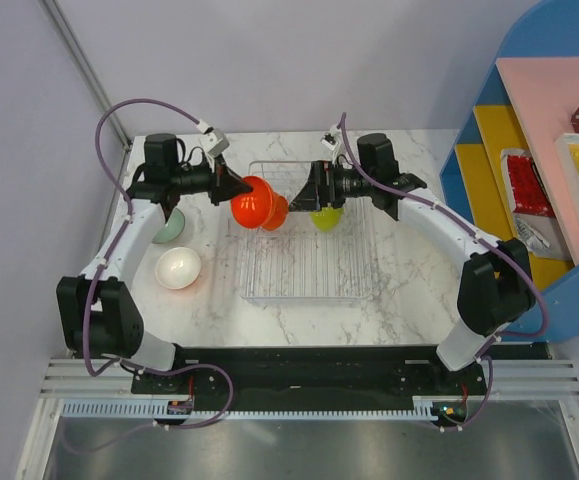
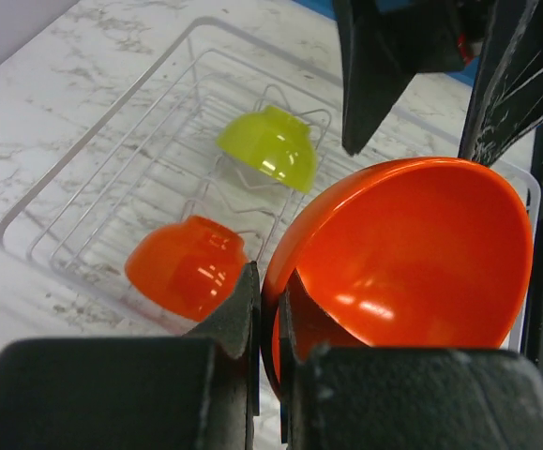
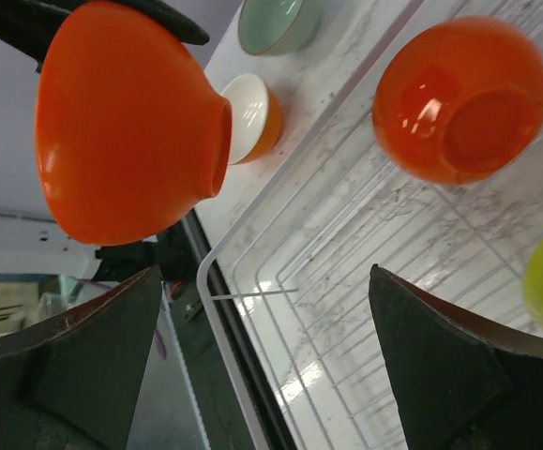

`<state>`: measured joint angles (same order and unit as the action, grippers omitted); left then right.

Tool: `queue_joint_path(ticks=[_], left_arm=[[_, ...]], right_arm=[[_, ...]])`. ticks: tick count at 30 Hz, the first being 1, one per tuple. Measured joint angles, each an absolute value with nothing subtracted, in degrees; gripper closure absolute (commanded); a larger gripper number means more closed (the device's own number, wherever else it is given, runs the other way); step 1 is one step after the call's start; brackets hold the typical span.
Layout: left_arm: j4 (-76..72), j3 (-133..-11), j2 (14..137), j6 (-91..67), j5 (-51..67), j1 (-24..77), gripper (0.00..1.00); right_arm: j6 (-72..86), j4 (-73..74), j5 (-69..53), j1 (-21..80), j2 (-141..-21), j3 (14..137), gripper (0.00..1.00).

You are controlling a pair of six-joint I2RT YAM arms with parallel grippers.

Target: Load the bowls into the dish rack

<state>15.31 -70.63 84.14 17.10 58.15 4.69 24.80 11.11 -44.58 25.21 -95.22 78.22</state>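
Note:
I need to release the red-orange bowl with my left gripper into my right gripper's fingers above the rack, to the left of the lime-green bowl [image 1: 285, 229].
My left gripper [image 1: 234, 186] is shut on the rim of a red-orange bowl [image 1: 252, 203], held tilted above the back left part of the clear dish rack [image 1: 299, 297]. In the left wrist view the fingers [image 2: 243, 300] pinch that bowl's rim [image 2: 402, 262]. A second red-orange bowl [image 2: 187, 265] and a lime-green bowl [image 2: 269, 145] lie upside down in the rack [image 2: 27, 216]. My right gripper [image 1: 305, 194] is open and empty above the lime-green bowl [image 1: 326, 216]. A pale mint bowl [image 1: 172, 226] and a white bowl [image 1: 179, 267] sit on the table left of the rack.
The right wrist view shows the held bowl [image 3: 126, 122], the racked orange bowl [image 3: 459, 94], the white bowl [image 3: 252, 117] and the rack's rim [image 3: 215, 309]. A blue and pink shelf [image 1: 559, 150] stands at the right. The two grippers face each other closely.

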Motion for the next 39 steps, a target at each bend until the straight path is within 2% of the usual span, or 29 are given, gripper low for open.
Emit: queue_joint_path(ticks=[10,15,22,31,37,39], left_arm=[[14.9,-73.3,88.0,17.1,61.8,9.1,0.98],[14.9,-73.3,89.8,17.2,61.4,10.9,0.98],[14.9,-73.3,90.0,17.2,59.5,13.9,0.98],[14.7,-73.5,90.0,17.3,56.5,16.5,0.98],[14.7,-73.5,90.0,17.3,55.5,17.1,0.98],[14.6,-73.5,89.9,17.3,55.4,17.1,0.98]], right_arm=[[34.5,2.1,-60.4,23.5,-96.4,74.1,0.02],[43.6,-8.1,-62.4,23.3,-96.5,69.0,0.02],[51.9,-18.9,-63.4,23.3,-96.5,68.5,0.02],[53.3,-20.5,-63.0,22.8,-97.9,68.2,0.09],[52.4,-19.5,-62.5,22.7,-98.1,68.1,0.21],[52.0,-19.2,-62.5,22.6,-98.1,68.1,0.22]])
